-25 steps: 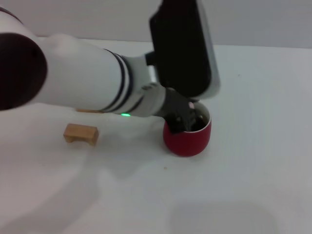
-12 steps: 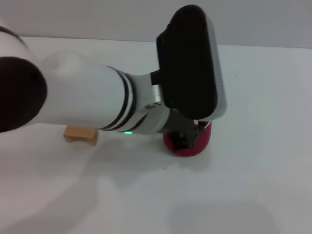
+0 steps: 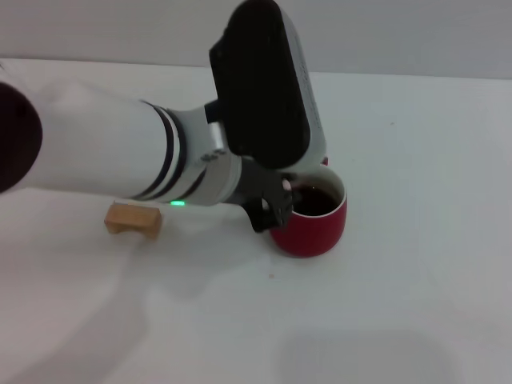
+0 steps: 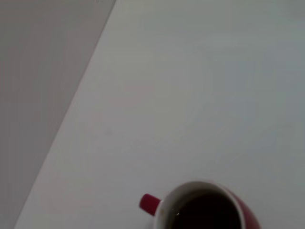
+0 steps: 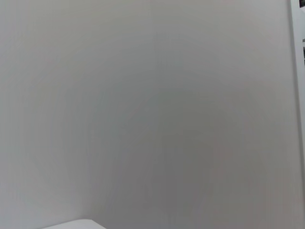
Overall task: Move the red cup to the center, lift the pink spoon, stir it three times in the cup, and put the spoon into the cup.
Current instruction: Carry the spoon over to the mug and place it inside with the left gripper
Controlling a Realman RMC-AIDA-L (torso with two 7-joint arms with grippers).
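Next, I let go of the pink spoon with my left gripper in the dark liquid (image 3: 297, 200) (image 4: 222, 223) near the front rim of the red cup.
The red cup (image 3: 314, 226) stands on the white tabletop (image 3: 416, 264) right of the middle, with dark liquid inside its white rim. The left wrist view shows this cup (image 4: 209, 210) from above, its small handle (image 4: 149, 203) on one side. My left gripper (image 3: 270, 211) hangs at the cup's left rim, under the black wrist housing. A small pale tip shows beside it at the rim. The pink spoon is otherwise hidden behind the arm. My right gripper is out of view.
A tan wooden block (image 3: 134, 220) lies on the table left of the cup, partly under my left forearm (image 3: 120, 156). The table's far edge meets a grey wall (image 4: 43, 95). The right wrist view shows only a plain grey surface.
My left arm has swung to the left, and its wrist no longer covers the cup's mouth, so the dark liquid shows again. The cup has stayed in place.
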